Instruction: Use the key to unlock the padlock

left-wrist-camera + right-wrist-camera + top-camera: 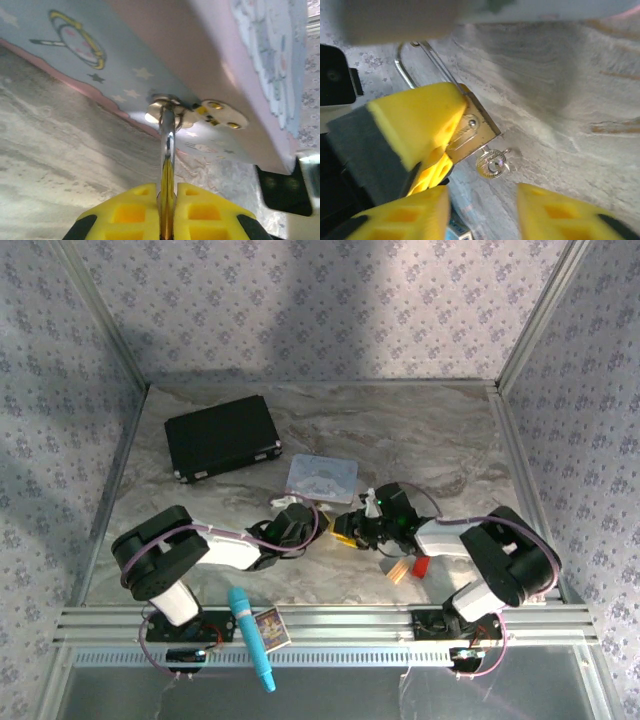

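Note:
The padlock is held at a slant in front of my right gripper's open fingers. Next, my right gripper rolls to line up with the padlock and pinches the key's round head (491, 163) before turning.
The brass padlock (476, 124) is pinched between my left gripper's yellow fingers (415, 117), its silver shackle (401, 67) pointing away towards the tin box. The silvery key (491, 164) sticks out of the padlock's underside, its round head free above the table. My right gripper (482, 215) stands open, its fingertips still short of the key head and touching neither it nor the lock. In the left wrist view my left gripper (167, 205) is shut on the padlock (167, 187). The shackle (167, 132) rises to the pastel tin box (200, 50). Both grippers meet at mid-table (352, 530).
The pastel tin box (322, 477) lies just behind the grippers. A black case (222, 435) is at the back left. A tan wooden block (399, 571) and red block (421, 566) sit under the right arm. A blue tool (252, 635) and a card (270, 626) lie on the front rail.

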`<state>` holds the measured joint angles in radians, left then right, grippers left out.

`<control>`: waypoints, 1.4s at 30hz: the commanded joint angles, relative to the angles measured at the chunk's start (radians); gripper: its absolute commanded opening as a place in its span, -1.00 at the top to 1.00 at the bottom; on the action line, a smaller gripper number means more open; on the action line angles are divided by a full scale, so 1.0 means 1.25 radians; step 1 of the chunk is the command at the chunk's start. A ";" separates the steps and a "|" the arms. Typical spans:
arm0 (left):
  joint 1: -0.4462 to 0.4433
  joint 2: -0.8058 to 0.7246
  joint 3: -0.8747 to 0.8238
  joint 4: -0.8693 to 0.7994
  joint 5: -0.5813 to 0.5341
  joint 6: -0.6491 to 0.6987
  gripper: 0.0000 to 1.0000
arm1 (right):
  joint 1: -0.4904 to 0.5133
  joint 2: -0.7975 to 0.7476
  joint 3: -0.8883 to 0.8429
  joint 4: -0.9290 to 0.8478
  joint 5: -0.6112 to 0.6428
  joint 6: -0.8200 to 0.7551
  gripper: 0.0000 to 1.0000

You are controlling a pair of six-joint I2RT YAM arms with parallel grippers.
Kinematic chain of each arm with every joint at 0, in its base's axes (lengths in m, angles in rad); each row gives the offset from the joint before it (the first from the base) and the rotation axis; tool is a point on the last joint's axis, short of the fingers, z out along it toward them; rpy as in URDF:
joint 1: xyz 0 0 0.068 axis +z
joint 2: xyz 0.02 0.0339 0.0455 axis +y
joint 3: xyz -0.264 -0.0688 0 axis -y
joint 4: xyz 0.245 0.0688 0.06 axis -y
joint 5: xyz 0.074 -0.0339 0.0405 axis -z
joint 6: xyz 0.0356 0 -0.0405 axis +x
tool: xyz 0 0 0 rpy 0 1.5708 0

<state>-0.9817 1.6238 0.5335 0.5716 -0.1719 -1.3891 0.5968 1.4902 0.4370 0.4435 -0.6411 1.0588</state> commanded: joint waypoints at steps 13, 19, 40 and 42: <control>0.002 -0.026 0.018 -0.079 0.059 -0.056 1.00 | 0.213 -0.221 0.148 -0.577 0.624 -0.552 -0.10; 0.002 -0.038 0.015 -0.079 0.068 -0.061 1.00 | 0.217 -0.215 0.074 -0.360 0.497 -0.611 0.12; 0.002 -0.065 0.019 -0.094 0.089 -0.056 1.00 | 0.282 -0.096 0.083 -0.236 0.510 -0.683 0.29; 0.004 -0.062 0.020 -0.096 0.088 -0.054 1.00 | 0.281 -0.097 0.074 -0.237 0.506 -0.676 0.23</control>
<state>-0.9817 1.5581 0.5400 0.4622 -0.0738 -1.4528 0.9417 1.3632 0.5186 0.1268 0.0002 0.2165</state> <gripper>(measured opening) 0.082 0.376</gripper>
